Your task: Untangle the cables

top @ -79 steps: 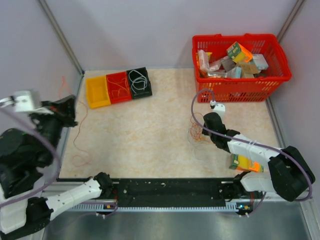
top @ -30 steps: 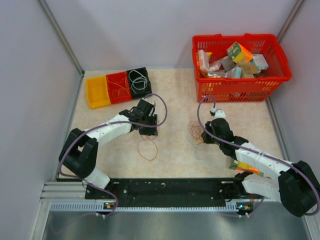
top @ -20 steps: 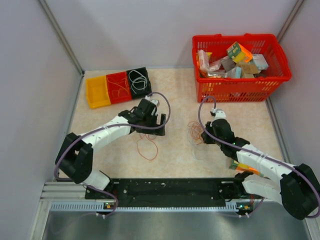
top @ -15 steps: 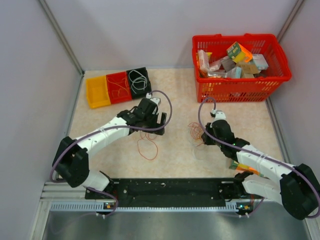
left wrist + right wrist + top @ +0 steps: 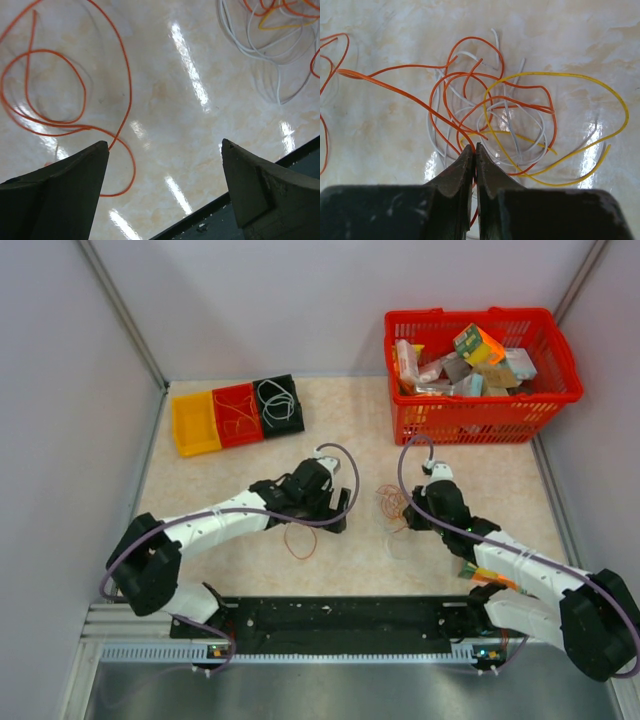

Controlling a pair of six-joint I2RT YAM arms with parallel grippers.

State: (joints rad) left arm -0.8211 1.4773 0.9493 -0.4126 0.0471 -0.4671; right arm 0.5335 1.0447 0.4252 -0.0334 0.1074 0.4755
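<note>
I should next close my left gripper on the loop of the separate orange cable point(image 5: 314, 538) point(image 5: 127, 147), which lies away from the tangle that my right gripper is pinching.
A snarl of orange, white and yellow cables point(image 5: 506, 116) lies on the table, seen from above as a small tangle point(image 5: 389, 502) in front of the red basket. My right gripper point(image 5: 475, 148) is shut, its tips pinching an orange cable of that snarl; from above it point(image 5: 407, 517) sits at the tangle's near right edge. A separate orange cable loop point(image 5: 298, 540) lies loose on the table, also in the left wrist view point(image 5: 55, 95). My left gripper point(image 5: 163, 145) is open and holds nothing; it point(image 5: 340, 510) hovers between the loose loop and the tangle.
A red basket point(image 5: 470, 315) full of boxes stands at the back right. Yellow point(image 5: 195, 425), red point(image 5: 236, 412) and black point(image 5: 278, 403) bins sit at the back left, the black one holding a white cord. An orange-green box point(image 5: 488, 575) lies under the right arm.
My left gripper has opened wide and moved right, away from the orange loop, which now lies loose on the table. The right gripper stays shut at the tangle.
</note>
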